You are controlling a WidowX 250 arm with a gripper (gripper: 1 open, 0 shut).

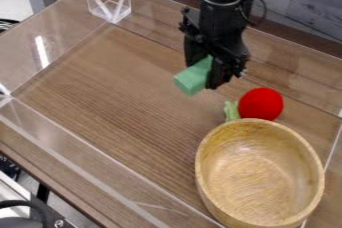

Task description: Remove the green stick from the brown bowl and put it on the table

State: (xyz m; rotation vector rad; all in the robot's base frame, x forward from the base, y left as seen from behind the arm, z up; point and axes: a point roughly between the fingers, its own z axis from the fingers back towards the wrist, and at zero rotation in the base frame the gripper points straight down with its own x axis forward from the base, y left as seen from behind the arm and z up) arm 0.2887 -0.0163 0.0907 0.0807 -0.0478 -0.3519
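Note:
The green stick, now hanging just above the wood, will be let go by my gripper on the bare wood (pixel 198 91) near the red ball's green stem.
My gripper (pixel 210 64) points straight down over the table (pixel 120 92) and is shut on the green stick (pixel 194 77), a small mint-green bar. The bar hangs tilted from between the black fingers, just above the wood. The brown bowl (pixel 214 157) sits at the lower right of the camera view, light tan with a thick rim and nothing inside it. The stick is well outside the bowl, up and to the left of its rim.
A red ball with a green stem (pixel 258 103) lies between the gripper and the bowl. Low clear acrylic walls (pixel 40 47) border the tabletop, with a clear bracket (pixel 110 7) at the far left corner.

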